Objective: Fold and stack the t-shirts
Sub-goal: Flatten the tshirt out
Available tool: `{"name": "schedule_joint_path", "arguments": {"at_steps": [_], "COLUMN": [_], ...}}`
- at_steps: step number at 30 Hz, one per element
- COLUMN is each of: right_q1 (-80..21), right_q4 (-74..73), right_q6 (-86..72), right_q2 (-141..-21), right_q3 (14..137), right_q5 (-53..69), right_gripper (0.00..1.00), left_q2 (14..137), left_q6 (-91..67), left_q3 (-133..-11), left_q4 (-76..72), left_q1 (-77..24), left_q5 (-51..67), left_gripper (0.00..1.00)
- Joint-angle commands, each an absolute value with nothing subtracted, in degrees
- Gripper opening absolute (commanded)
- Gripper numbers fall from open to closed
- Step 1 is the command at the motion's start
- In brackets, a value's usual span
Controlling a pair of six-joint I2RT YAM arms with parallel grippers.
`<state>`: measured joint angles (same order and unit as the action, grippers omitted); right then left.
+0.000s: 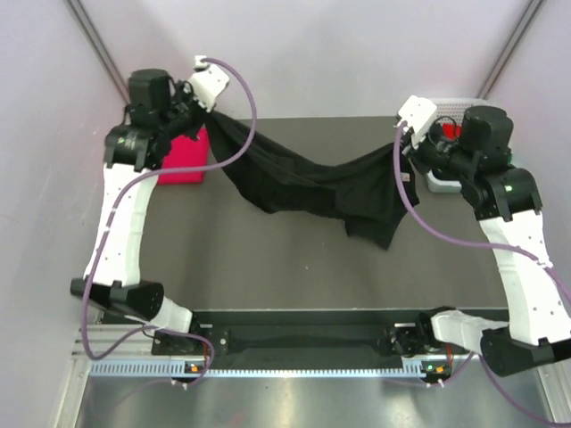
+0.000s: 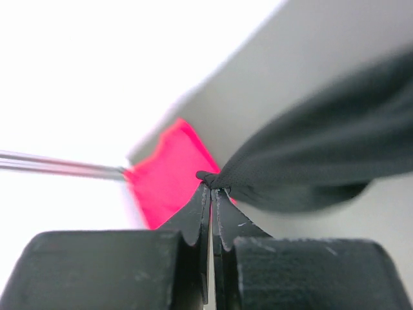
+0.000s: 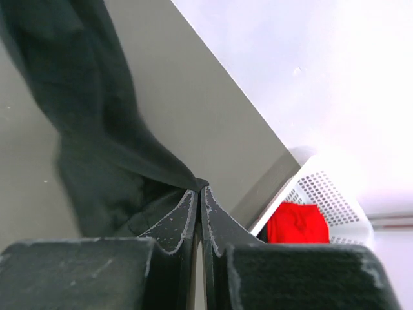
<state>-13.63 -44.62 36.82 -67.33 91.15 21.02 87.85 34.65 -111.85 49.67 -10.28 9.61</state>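
The black t-shirt hangs as a narrow bunched strip, so the robot should lower it and take its near edge [image 1: 346, 215] with the right gripper before spreading it.
A black t-shirt [image 1: 312, 187] hangs stretched between my two grippers above the dark table [image 1: 268, 267], sagging in the middle. My left gripper [image 1: 211, 114] is shut on its left corner at the far left; the pinch shows in the left wrist view [image 2: 211, 183], with the black cloth [image 2: 322, 155] running off to the right. My right gripper [image 1: 403, 143] is shut on the right corner; the right wrist view [image 3: 199, 187] shows the cloth [image 3: 90, 116] hanging left. A folded crimson-pink t-shirt [image 1: 185, 160] lies at the far left, also in the left wrist view [image 2: 171, 177].
A white mesh basket [image 1: 451, 143] stands at the far right behind my right arm; it holds a bright red t-shirt [image 3: 297, 223]. White walls close in the table at the back and both sides.
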Motion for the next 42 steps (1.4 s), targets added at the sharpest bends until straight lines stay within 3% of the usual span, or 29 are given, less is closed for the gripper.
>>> {"name": "schedule_joint_path", "arguments": {"at_steps": [1, 5, 10, 17, 20, 22, 23, 27, 32, 36, 42], "right_q1": [-14.1, -14.0, -12.0, -9.8, -9.9, -9.6, -8.9, -9.3, -16.0, -19.0, -21.1], "right_q4": [-46.8, -42.7, -32.5, -27.2, -26.9, -27.2, -28.1, -36.1, -45.5, -39.2, -33.4], "right_q6": [33.6, 33.2, 33.9, 31.6, 31.8, 31.8, 32.4, 51.3, 70.7, 84.7, 89.4], "right_q2": [-64.2, -64.5, -73.5, -100.9, -106.2, -107.4, -105.6, -95.6, -84.6, -78.8, -79.3], "right_q3": [90.3, 84.7, 76.3, 88.1, 95.6, 98.5, 98.4, 86.8, 69.7, 52.7, 46.5], "right_q5": [20.3, 18.3, 19.3, 21.7, 20.5, 18.2, 19.2, 28.4, 27.9, 25.8, 25.7], "right_gripper": [0.00, 0.00, 0.00, 0.02, 0.25, 0.47, 0.52, 0.49, 0.45, 0.40, 0.37], "left_q2": [83.6, 85.6, 92.7, 114.6, 122.5, 124.4, 124.3, 119.2, 113.0, 109.9, 108.4], "left_q6": [35.1, 36.5, 38.8, 37.0, 36.2, 35.0, 34.0, 32.0, 30.6, 31.1, 32.4], "left_q3": [-115.7, -113.7, -104.0, -104.6, -110.4, -113.7, -113.6, -107.1, -101.4, -96.5, -92.7], "left_q4": [43.9, 39.8, 32.4, 18.8, 16.0, 16.0, 15.6, 16.7, 21.2, 21.6, 21.6], "left_q1": [-10.5, -10.5, -10.5, -10.5, -10.7, -11.0, -11.2, -12.0, -14.4, -15.7, -16.2], "left_q5": [8.9, 6.5, 2.3, -3.5, -7.8, -9.4, -9.7, -6.7, -4.0, -5.1, -7.4], "left_gripper": [0.00, 0.00, 0.00, 0.00, 0.00, 0.00, 0.00, 0.00, 0.00, 0.00, 0.00]}}
